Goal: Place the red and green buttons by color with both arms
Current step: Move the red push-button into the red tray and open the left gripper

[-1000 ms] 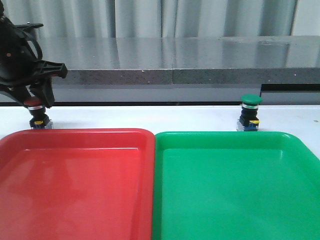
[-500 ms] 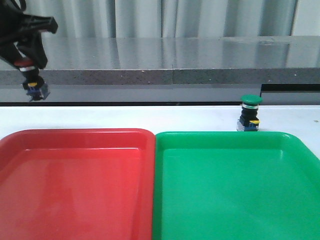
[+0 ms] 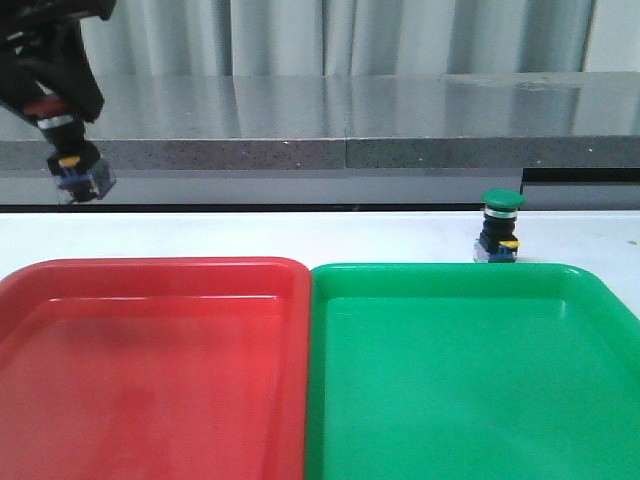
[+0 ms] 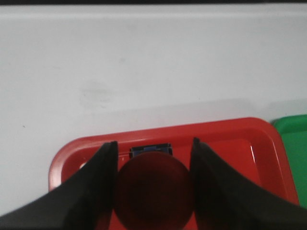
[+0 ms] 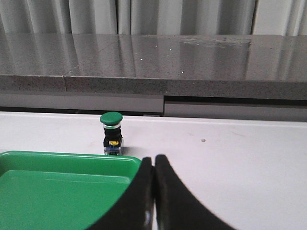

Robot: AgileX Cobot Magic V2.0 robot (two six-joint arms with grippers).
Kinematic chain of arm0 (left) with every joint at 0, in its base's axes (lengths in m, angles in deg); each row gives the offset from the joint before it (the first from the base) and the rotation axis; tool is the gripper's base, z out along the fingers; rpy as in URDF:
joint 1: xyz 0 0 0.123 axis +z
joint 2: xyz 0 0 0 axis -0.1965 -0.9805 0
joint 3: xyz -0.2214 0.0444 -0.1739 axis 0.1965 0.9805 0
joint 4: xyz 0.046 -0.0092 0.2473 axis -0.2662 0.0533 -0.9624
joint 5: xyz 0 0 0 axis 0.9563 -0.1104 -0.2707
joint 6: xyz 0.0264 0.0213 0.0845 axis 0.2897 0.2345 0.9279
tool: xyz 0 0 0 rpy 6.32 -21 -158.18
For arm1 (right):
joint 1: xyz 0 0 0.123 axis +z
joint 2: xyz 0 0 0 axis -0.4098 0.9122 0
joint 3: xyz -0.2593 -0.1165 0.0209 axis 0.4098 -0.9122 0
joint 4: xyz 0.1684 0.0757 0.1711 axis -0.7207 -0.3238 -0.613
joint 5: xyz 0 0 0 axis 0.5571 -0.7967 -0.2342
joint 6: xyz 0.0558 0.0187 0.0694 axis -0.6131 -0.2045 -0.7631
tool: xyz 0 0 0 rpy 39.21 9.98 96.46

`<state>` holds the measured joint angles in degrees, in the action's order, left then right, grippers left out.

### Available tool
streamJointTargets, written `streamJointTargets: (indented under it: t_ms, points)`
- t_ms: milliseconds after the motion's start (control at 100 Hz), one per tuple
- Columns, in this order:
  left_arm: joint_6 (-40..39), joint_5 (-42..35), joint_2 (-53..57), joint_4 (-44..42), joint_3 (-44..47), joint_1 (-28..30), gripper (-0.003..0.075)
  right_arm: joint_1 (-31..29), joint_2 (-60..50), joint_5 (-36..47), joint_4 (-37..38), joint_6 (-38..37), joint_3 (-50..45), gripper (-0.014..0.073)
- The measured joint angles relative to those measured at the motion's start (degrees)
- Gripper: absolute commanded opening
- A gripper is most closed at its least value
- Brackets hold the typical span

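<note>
Next, I release the red button from my left gripper upright on the bottom of the red tray, near the tray's back side (image 3: 127, 343).
My left gripper (image 3: 50, 105) is shut on the red button (image 3: 72, 160) and holds it in the air at the far left, above the back left corner of the red tray (image 3: 150, 270). In the left wrist view the dark red cap (image 4: 153, 189) sits between the two fingers (image 4: 98, 191), with the red tray's rim (image 4: 163, 130) below it. The green button (image 3: 500, 226) stands upright on the white table just behind the green tray (image 3: 450, 272). My right gripper (image 5: 153, 165) is shut and empty, over the green tray's corner (image 5: 72, 157), with the green button (image 5: 111, 132) ahead of it.
A grey stone ledge (image 3: 350, 150) runs across the back of the table, with curtains behind it. The two trays lie side by side and fill the front of the table. White table (image 3: 300, 235) shows between trays and ledge.
My left gripper has lifted the red button off the table behind the red tray and carried it up and slightly right. The green button has not moved.
</note>
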<state>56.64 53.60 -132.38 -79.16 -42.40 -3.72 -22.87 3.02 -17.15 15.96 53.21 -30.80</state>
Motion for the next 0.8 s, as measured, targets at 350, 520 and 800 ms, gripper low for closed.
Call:
streamJointTargets:
  t_ms: [350, 520, 800]
  points:
    - [-2.70, -9.42, 0.14, 0.23, 11.01, -7.20, 0.0117, 0.00, 0.00, 0.00, 0.00, 0.00, 0.00, -0.0068]
    - [-3.15, -10.88, -0.55, 0.12, 12.28, -7.20, 0.0117, 0.00, 0.00, 0.00, 0.00, 0.00, 0.00, -0.0068]
    - [-3.15, -11.36, -6.54, -0.26, 12.28, -7.20, 0.0117, 0.00, 0.00, 0.00, 0.00, 0.00, 0.00, -0.0068]
